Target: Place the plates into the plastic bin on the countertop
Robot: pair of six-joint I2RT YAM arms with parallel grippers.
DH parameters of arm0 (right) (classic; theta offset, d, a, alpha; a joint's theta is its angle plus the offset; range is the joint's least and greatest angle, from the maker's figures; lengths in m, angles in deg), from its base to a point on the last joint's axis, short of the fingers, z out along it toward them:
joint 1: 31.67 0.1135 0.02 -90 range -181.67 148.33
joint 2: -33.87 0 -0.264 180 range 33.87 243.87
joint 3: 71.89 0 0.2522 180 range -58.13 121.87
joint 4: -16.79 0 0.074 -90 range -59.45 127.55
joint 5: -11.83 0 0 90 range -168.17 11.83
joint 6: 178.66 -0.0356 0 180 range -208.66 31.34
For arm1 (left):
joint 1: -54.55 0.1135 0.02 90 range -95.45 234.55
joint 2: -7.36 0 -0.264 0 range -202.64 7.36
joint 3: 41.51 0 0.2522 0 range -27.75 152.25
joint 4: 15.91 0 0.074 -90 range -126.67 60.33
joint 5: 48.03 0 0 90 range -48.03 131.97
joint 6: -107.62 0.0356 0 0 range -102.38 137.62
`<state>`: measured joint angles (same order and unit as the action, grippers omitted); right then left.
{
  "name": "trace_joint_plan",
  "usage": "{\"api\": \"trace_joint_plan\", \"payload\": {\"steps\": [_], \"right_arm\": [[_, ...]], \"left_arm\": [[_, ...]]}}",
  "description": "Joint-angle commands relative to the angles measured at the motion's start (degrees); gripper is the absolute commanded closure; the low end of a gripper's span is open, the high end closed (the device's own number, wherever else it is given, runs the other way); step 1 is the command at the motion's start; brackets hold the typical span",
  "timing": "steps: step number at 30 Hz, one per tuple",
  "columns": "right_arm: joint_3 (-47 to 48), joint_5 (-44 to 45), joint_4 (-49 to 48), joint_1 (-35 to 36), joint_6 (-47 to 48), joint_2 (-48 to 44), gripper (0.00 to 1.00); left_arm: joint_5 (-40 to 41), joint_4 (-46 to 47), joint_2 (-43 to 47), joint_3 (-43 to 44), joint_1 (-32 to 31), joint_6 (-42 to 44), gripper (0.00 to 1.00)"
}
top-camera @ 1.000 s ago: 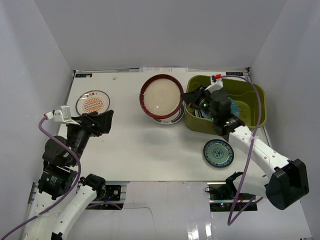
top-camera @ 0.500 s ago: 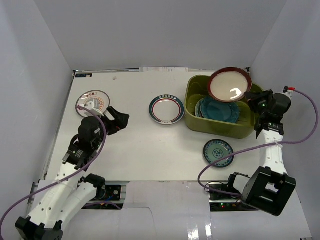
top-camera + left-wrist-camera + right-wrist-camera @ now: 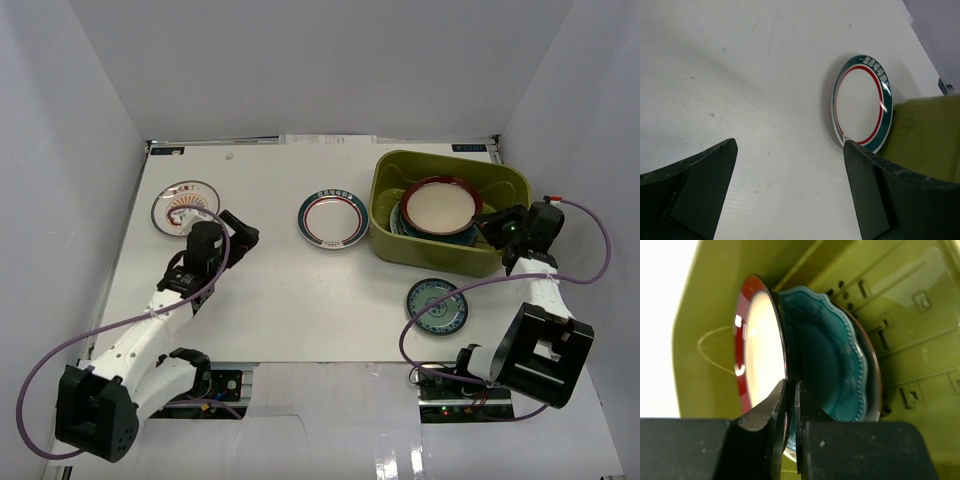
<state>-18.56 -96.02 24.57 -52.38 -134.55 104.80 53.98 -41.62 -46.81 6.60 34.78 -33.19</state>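
The orange sunburst plate is next for my left gripper, which should go to it and close on the plate's rim (image 3: 218, 204), on the side toward the red-and-teal plate.
My right gripper (image 3: 490, 224) is shut on the rim of the red-black plate (image 3: 437, 206), holding it inside the olive-green plastic bin (image 3: 386, 178) just over the teal scalloped plate (image 3: 840, 360). In the right wrist view the fingers (image 3: 774, 410) pinch the plate's rim (image 3: 742, 375). My left gripper (image 3: 240, 232) is open and empty over the white countertop (image 3: 270, 290). The red-and-teal plate (image 3: 331, 219) lies to its right and shows in the left wrist view (image 3: 862, 102). The orange sunburst plate (image 3: 182, 206) lies behind the left gripper. The small teal-white plate (image 3: 437, 305) lies in front of the bin.
White walls enclose the countertop on three sides. The bin's near wall (image 3: 925, 135) stands just right of the red-and-teal plate. Cables loop from both arms near the table's front edge.
My right gripper has carried the red-black plate from the table's middle over the bin and lowered it onto the stack inside. My left arm has dropped lower towards the countertop.
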Motion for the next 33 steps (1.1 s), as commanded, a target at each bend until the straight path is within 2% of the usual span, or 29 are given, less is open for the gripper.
{"api": "trace_joint_plan", "payload": {"steps": [1, 5, 8, 9, 11, 15, 18, 23, 25, 28, 29, 31, 32, 33], "right_arm": [[-0.02, -2.37, -7.91, 0.49, 0.7, -0.71, 0.92], [1.29, -0.18, -4.93, 2.51, 5.27, 0.43, 0.91], [2.53, 2.45, -1.06, 4.45, 9.57, 0.96, 0.75], [2.35, 2.64, -0.97, 4.88, 10.29, 0.52, 0.63], [1.48, 3.16, -0.35, 4.89, 11.69, -0.09, 0.55], [0.42, 5.1, 0.53, 4.89, 14.24, -3.17, 0.24], [1.03, 5.1, 2.19, 4.98, 16.43, -5.45, 0.16], [4.1, 5.36, 5.09, 6.9, 21.09, -11.07, 0.13], [7.18, 5.45, 6.5, 10.67, 23.9, -12.39, 0.15], [12.26, 7.11, 9.31, 20.85, 29.16, -13.37, 0.2], [13.68, 7.04, 9.75, 28.63, 31.02, -12.32, 0.24], [19.01, 7.91, 12.56, 35.88, 35.92, -10.13, 0.27], [20.96, 8.35, 13.96, 43.31, 37.96, -6.72, 0.31], [22.81, 8.79, 16.24, 46.6, 39.98, -4.69, 0.31]], "left_arm": [[-0.84, 3.59, -3.3, -0.07, 4.81, -4.65, 0.02], [-5.33, 4.65, -8.39, -0.16, 12.2, -6.85, 0.02], [-4.28, 5.44, -9.81, -0.16, 15.63, -7.29, 0.02], [-3.75, 5.53, -10.94, -0.25, 17.38, -7.29, 0.02], [-3.57, 5.7, -12.44, -0.16, 19.32, -7.29, 0.02], [-3.75, 6.58, -17.27, -0.16, 25.9, -7.03, 0.02], [-4.19, 8.25, -19.65, 0.01, 29.42, -6.76, 0.03], [-3.22, 7.38, -25.19, 4.75, 30.93, -2.91, 0.09], [-3.05, 6.5, -25.54, 5.99, 30.93, -0.62, 0.09], [-2.26, 6.15, -24.58, 8.1, 30.49, 4.56, 0.11], [-1.47, 5.71, -24.14, 9.58, 30.23, 6.14, 0.12], [-1.55, 5.35, -24.31, 11.35, 30.05, 11.41, 0.15], [-1.9, 4.05, -25.18, 12.49, 30.05, 13.35, 0.16], [-1.82, 3.08, -25.63, 14.85, 29.88, 14.84, 0.17]]}}
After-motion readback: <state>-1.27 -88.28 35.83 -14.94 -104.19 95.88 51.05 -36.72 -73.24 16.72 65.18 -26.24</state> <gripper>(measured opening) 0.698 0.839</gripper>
